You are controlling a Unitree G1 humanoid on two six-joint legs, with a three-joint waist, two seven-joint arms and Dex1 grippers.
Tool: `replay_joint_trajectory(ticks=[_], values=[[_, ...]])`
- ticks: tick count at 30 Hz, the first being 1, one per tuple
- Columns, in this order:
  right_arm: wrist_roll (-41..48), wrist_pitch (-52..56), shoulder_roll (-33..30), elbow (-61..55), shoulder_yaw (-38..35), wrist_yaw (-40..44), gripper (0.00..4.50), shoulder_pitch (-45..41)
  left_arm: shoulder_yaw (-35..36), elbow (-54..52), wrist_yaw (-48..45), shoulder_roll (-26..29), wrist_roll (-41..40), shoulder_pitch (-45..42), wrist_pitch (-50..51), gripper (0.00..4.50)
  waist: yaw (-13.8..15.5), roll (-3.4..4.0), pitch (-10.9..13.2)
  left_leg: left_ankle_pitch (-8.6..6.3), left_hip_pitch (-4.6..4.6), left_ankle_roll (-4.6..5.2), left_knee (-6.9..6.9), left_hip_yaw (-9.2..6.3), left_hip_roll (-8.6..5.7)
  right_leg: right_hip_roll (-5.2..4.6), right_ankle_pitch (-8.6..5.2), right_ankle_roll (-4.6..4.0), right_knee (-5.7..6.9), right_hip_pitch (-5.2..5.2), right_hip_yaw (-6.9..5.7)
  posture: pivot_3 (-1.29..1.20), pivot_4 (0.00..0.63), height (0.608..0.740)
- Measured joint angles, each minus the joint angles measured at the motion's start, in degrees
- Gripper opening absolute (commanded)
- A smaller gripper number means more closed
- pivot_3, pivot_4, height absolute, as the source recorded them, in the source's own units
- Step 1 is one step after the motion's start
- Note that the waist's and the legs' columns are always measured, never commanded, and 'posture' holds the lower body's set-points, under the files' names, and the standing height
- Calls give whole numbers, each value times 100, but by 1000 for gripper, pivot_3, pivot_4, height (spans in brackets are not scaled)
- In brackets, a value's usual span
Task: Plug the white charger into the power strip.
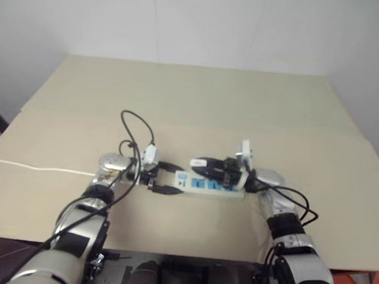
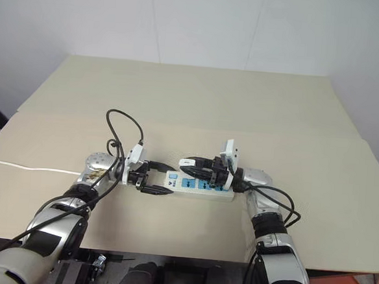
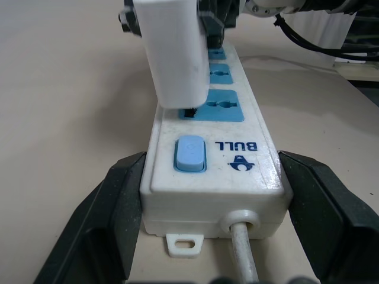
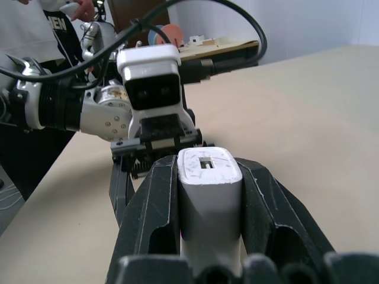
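Next, my right gripper lets go of the white charger as it stands in the power strip's blue socket [image 1: 198, 180] that is nearest the switch.
The power strip [image 1: 215, 187] is a white bar with blue sockets lying across the table in front of me. My left gripper [image 1: 170, 179] is shut on its switch end, one black finger [image 3: 115, 201] against each long side. A pale blue switch [image 3: 189, 152] sits there, above the cord outlet. My right gripper [image 4: 208, 173] is shut on the white charger [image 4: 208, 168] and reaches in from the right over the strip. Seen from the left wrist, the charger [image 3: 174, 53] stands over the socket [image 3: 222, 106] nearest the switch, its dark prongs at that socket's edge.
The strip's thin white cord [image 1: 25, 165] runs off the table's left side. Black cables loop above my left wrist [image 1: 135, 128] and beside my right forearm [image 1: 296, 205]. A person [image 4: 35, 23] stands beyond the table in the right wrist view. The tan tabletop [image 1: 198, 103] stretches far behind.
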Motion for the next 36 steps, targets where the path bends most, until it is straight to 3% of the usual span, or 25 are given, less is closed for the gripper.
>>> replay_joint_trajectory(ticks=[19, 36], values=[[13, -1050, 15, 1134, -100, 573, 1108, -252, -220, 2, 89, 12, -97, -10, 71, 3219, 7, 0, 0, -1, 52, 0, 0, -6, 0, 0, -1, 2, -13, 67, -7, 0, 150, 740], [-126, -1206, -15, 1443, 184, 547, 1108, -321, -435, 3, 156, 104, -161, -10, 142, 3219, -11, -5, -63, -1, 88, -1, -23, -9, 3, 1, -2, 1, -14, 77, 9, 0, 150, 740]])
